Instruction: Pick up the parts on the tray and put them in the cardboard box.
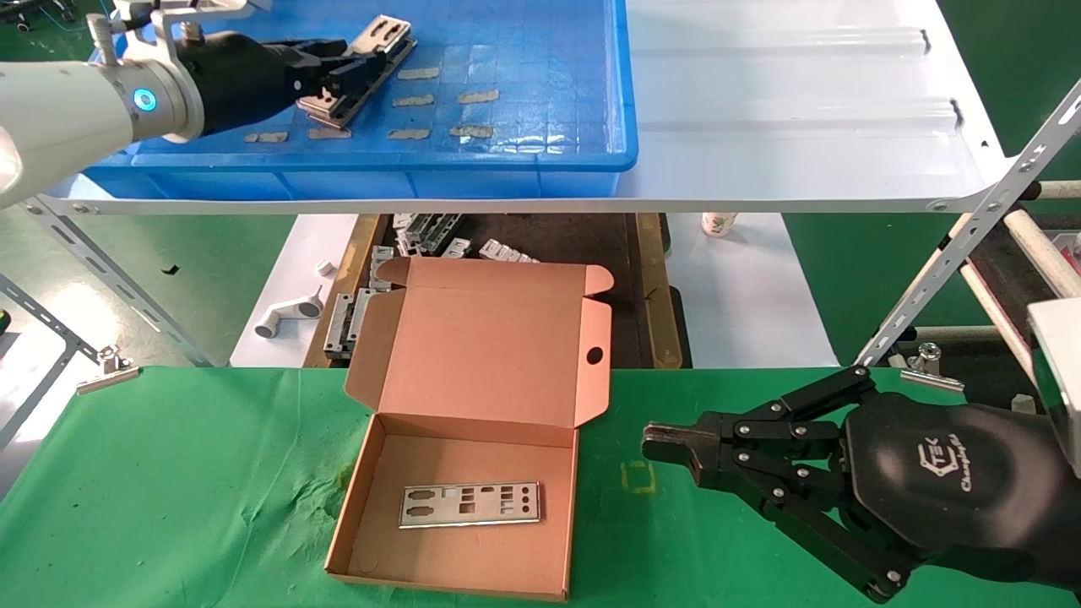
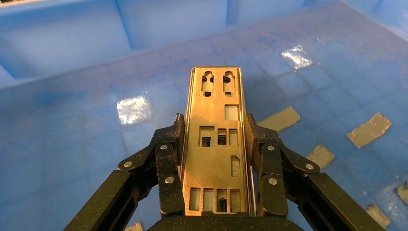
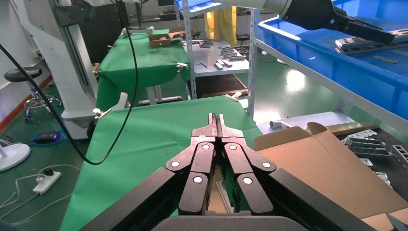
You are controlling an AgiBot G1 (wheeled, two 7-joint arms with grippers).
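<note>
The fingers of my left gripper close around the top part along with the part under it, so they should open and grip just the top part's long edges point(image 1: 381, 32) before lifting.
The blue tray point(image 1: 540, 156) sits on the shelf at the back left. My left gripper point(image 1: 350, 72) reaches into it and is shut on a silver punched part point(image 1: 384, 42). In the left wrist view the part point(image 2: 216, 139) lies lengthwise between my black fingers point(image 2: 174, 144), which press on its long edges. The near end point(image 1: 321, 108) of the same part shows just beneath the gripper. The cardboard box point(image 1: 481, 355) stands open on the green table, with one part point(image 1: 470, 504) flat on its floor. My right gripper point(image 1: 667, 447) is shut and empty, low over the table to the right of the box.
The white ribbed shelf point(image 1: 802, 101) carries the tray, and its front edge overhangs the gap behind the table. Grey brackets point(image 1: 431, 232) lie on a dark surface below it. Tan tape patches point(image 1: 477, 95) dot the tray floor. A slanted frame bar point(image 1: 971, 228) rises at the right.
</note>
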